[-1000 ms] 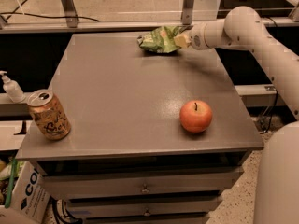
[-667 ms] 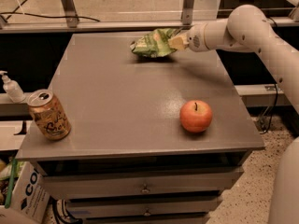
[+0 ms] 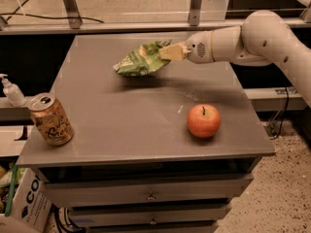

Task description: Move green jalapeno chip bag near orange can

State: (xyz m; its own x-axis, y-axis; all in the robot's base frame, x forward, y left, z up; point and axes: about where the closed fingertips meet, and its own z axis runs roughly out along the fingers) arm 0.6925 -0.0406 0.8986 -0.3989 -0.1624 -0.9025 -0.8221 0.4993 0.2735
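Note:
The robot's gripper will release the green jalapeno chip bag on the grey table (image 3: pixel 92 118) beside the orange can, facing the apple.
The green jalapeno chip bag (image 3: pixel 140 60) is crumpled light-green foil with white lettering. It hangs a little above the grey table, over its back middle. My gripper (image 3: pixel 169 52) reaches in from the right and is shut on the bag's right end. The orange can (image 3: pixel 50 119) stands upright at the table's front left corner, orange-tan with dark script and a silver top. The bag is well apart from the can, up and to the right of it.
A red-orange apple (image 3: pixel 203 121) sits on the grey table (image 3: pixel 126 125) at the front right. A white pump bottle (image 3: pixel 12 91) stands off the table's left edge. Drawers lie below the tabletop, a cardboard box (image 3: pixel 24 203) at the lower left, a railing behind.
My gripper has carried the chip bag leftward and toward the front, off the back of the table and into the air. The can and apple have not moved.

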